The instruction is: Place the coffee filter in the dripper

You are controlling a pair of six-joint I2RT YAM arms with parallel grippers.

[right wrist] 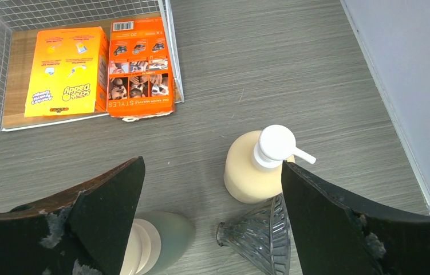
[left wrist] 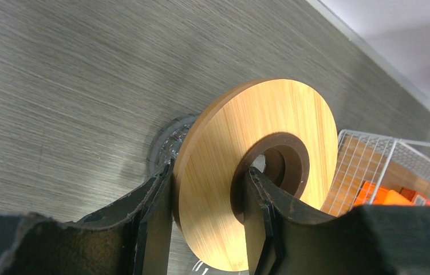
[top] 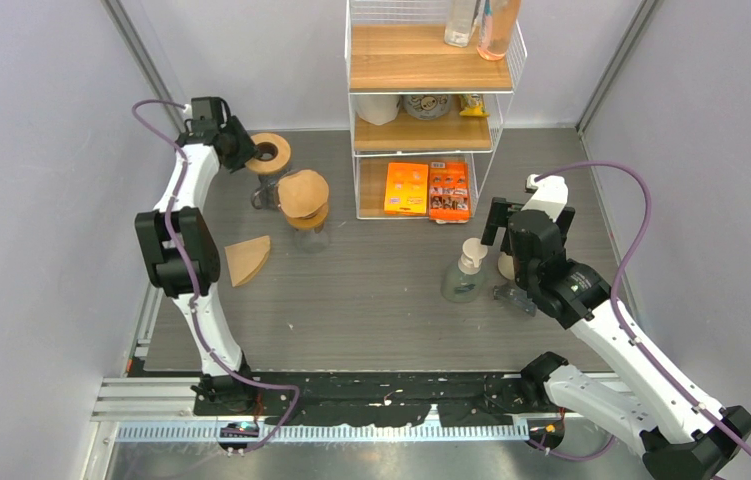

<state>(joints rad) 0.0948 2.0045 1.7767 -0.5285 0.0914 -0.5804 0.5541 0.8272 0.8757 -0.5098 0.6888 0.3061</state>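
Next, the left gripper releases the ring next to the brown filter (top: 276, 169) that sits in the wooden collar.
A folded brown coffee filter (top: 248, 259) lies flat on the table at the left. My left gripper (top: 248, 152) is shut on a wooden ring (top: 273, 152) that is held in the air above a glass stand. In the left wrist view one finger (left wrist: 155, 212) is outside the ring's (left wrist: 224, 154) rim and the other is in its dark centre hole. A clear ribbed glass dripper cone (right wrist: 261, 234) lies on its side by the bottles, also in the top view (top: 516, 299). My right gripper (right wrist: 212, 229) hangs open and empty above it.
A second glass stand with a wooden collar holds a brown filter (top: 303, 193) next to the ring. A cream pump bottle (right wrist: 252, 169) and a green pump bottle (top: 463, 273) stand beside the cone. A wire shelf (top: 421, 150) with orange boxes (right wrist: 101, 66) is at the back.
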